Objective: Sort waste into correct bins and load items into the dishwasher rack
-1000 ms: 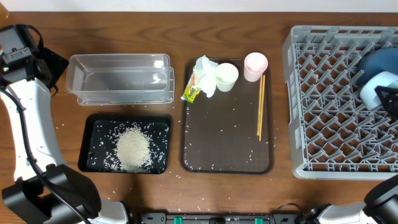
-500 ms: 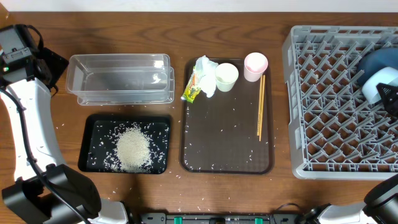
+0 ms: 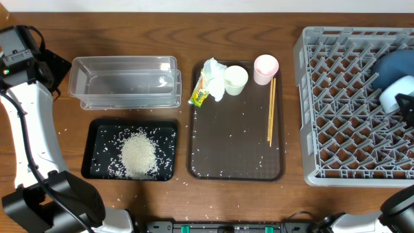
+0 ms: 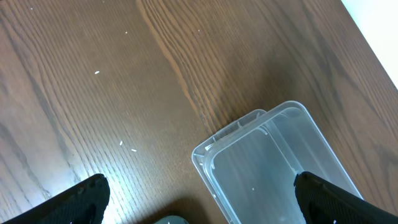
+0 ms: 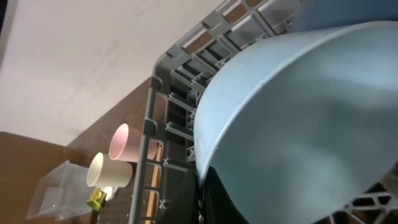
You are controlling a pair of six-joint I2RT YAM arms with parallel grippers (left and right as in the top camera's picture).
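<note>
The light-blue bowl will go down from my right gripper into the grey rack [image 3: 401, 99], just in front of the deep-blue plate.
My right gripper [image 3: 408, 107] is shut on the rim of the light-blue bowl [image 3: 394, 96], held tilted over the right side of the grey dishwasher rack [image 3: 343, 103]. The deep-blue plate [image 3: 393, 65] stands in the rack just behind it. In the right wrist view the bowl [image 5: 298, 118] fills most of the frame, with the gripper [image 5: 202, 186] clamped at its lower rim. The white cup [image 3: 235, 79], pink cup [image 3: 266, 68], tissue [image 3: 212, 70] and wrapper [image 3: 199, 96] sit on the brown tray [image 3: 236, 149]. Rice [image 3: 138, 154] lies in the black tray [image 3: 97, 150]. My left gripper [image 4: 205, 202] hangs open beside the clear tub [image 4: 273, 162].
A pair of chopsticks [image 3: 271, 110] lies along the brown tray's right side. Stray rice grains dot the tray and the wooden table [image 3: 65, 129]. The clear tub [image 3: 123, 81] sits behind the black tray. The left arm [image 3: 32, 116] runs down the table's left edge.
My right gripper has shifted a little right and toward the front with the light-blue bowl. The left arm and everything on the trays have stayed put.
</note>
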